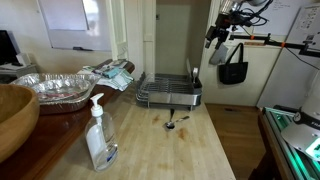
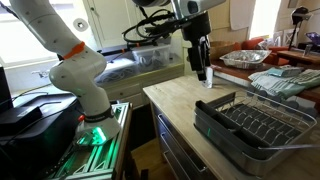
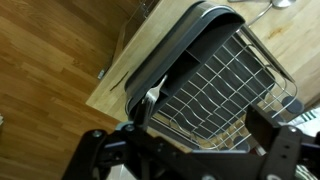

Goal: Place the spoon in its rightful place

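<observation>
The robot's gripper will next go to the silvery utensil that stands in the dish rack's dark holder and close on the utensil's upper end (image 1: 195,70).
The spoon (image 1: 175,121), small, dark and silvery, lies on the wooden counter just in front of the dish rack (image 1: 168,93). A silvery bit at the top right edge of the wrist view (image 3: 283,4) looks like it. My gripper (image 1: 216,38) hangs high in the air, above and to the side of the rack, far from the spoon. In the wrist view its fingers (image 3: 190,150) are spread wide with nothing between them, and the wire rack (image 3: 215,85) lies below. The gripper (image 2: 201,62) and the rack (image 2: 255,122) also show in an exterior view.
A clear soap pump bottle (image 1: 100,135) stands near the counter's front. A wooden bowl (image 1: 14,115), a foil tray (image 1: 55,88) and folded cloths (image 1: 112,74) sit along one side. The counter edge drops to a wood floor (image 3: 50,60).
</observation>
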